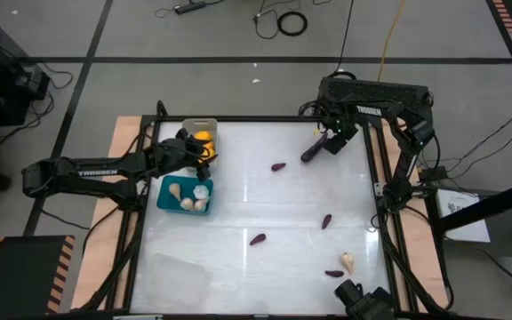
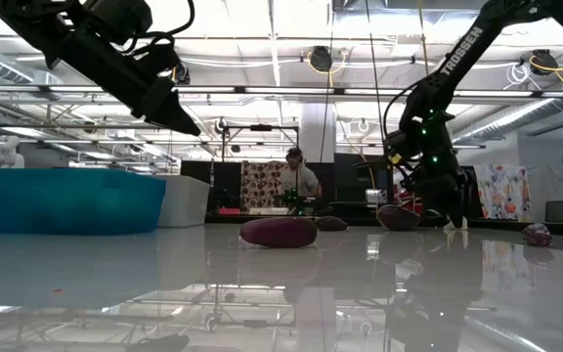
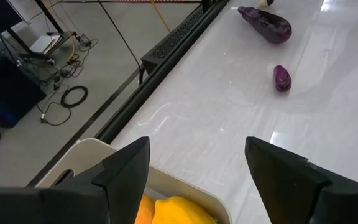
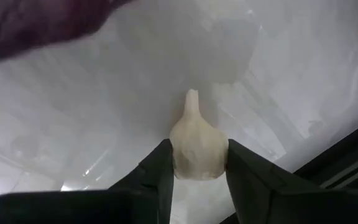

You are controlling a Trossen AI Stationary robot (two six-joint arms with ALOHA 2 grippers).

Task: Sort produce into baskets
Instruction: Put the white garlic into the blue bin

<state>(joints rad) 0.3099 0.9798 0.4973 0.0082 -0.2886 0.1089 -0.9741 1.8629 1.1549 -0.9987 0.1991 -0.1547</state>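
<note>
My right gripper should let the cream garlic bulb go among the garlic bulbs at the teal basket's front edge (image 1: 196, 204). That bulb is now low beside the large eggplant.
My left gripper (image 3: 194, 168) is open and empty, above the light grey basket (image 1: 204, 127) that holds yellow-orange fruits (image 3: 178, 209). My right gripper (image 4: 196, 180) is shut on a cream garlic bulb (image 4: 196, 146) low over the table's far right. It is next to the large purple eggplant (image 1: 311, 152), which lies on the table. The teal basket (image 1: 169, 197) holds several garlic bulbs (image 1: 190, 197). Small eggplants (image 1: 278, 166) (image 1: 326, 220) (image 1: 258, 238) lie loose on the table. One more garlic bulb (image 1: 348, 262) lies near the front right. My right gripper pinches the garlic bulb's round body (image 4: 178, 155) between its two fingers, one on each side. The bulb's pointed tip (image 4: 192, 98) points away from the wrist, past the fingertips. I cannot tell whether the bulb touches the table.
A clear basket (image 1: 181, 272) stands at the table's front left. Another small eggplant (image 1: 334, 273) lies near the front right. In the low view an eggplant (image 2: 279, 232) lies mid-table. A person (image 2: 299, 181) stands in the room behind it. The table's middle is open.
</note>
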